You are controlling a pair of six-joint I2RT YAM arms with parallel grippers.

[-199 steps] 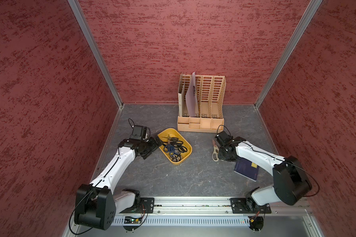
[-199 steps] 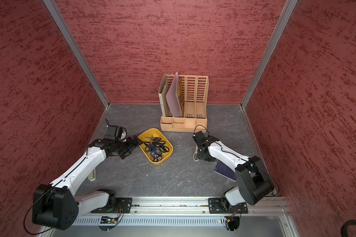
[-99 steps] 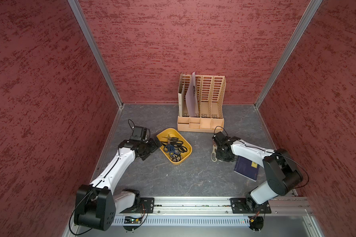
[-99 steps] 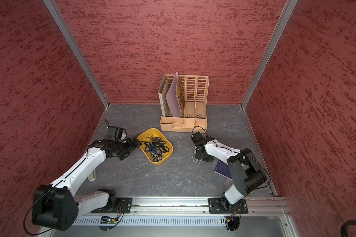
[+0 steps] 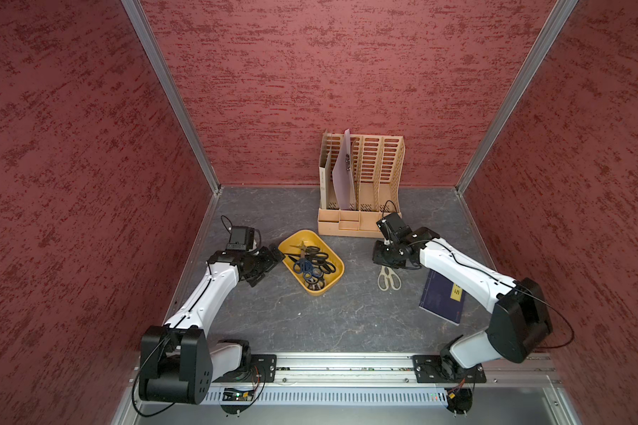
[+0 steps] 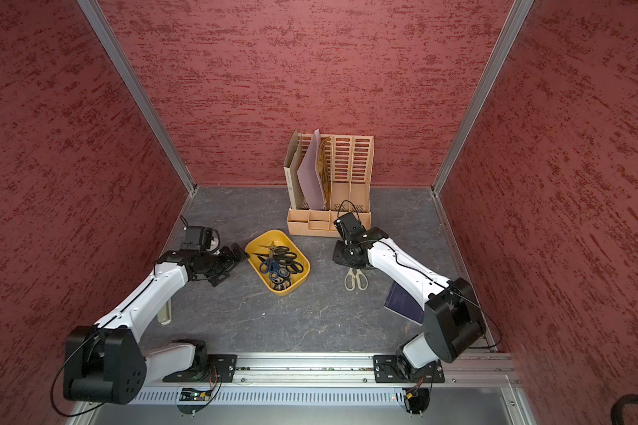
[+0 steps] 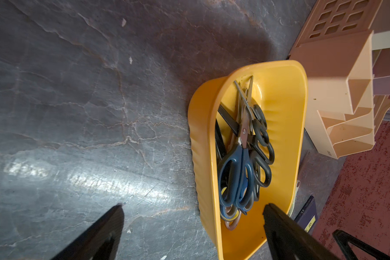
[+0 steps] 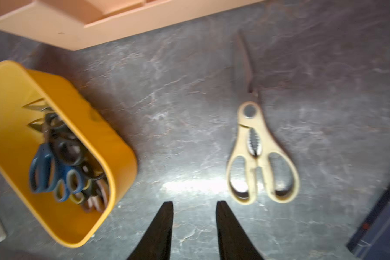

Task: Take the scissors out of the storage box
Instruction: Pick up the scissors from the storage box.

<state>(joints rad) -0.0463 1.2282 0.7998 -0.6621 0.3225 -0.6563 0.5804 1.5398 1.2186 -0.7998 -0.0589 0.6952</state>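
Note:
The handle of the larger blue scissors [image 5: 306, 267] [image 8: 54, 172] beside the black ones in the storage box is next for my right gripper to go to and grab.
The storage box [image 5: 325, 291] is a mustard-yellow tray left of centre in both top views, also [image 6: 285, 293]. Several scissors [image 5: 312, 263] with black and blue handles lie piled in it. My left gripper [image 5: 269, 266] is wide open at the box's left end. In the left wrist view the left gripper [image 7: 193, 207] has one finger over the table and the other over the box [image 7: 279, 90], near the scissors [image 7: 241, 157]. Cream shears [image 5: 388, 277] lie flat on the table. My right gripper [image 8: 194, 203] hovers open and empty beside the shears [image 8: 257, 157].
A tall tan file organiser [image 5: 361, 184] holding a grey folder stands against the back wall, close behind the right wrist. A dark blue book [image 5: 442, 298] lies under the right forearm. A small cream object [image 6: 164, 312] lies by the left wall.
The right gripper's jaws have opened and let go of the cream shears, which now lie free on the table. The left arm has moved slightly to the left.

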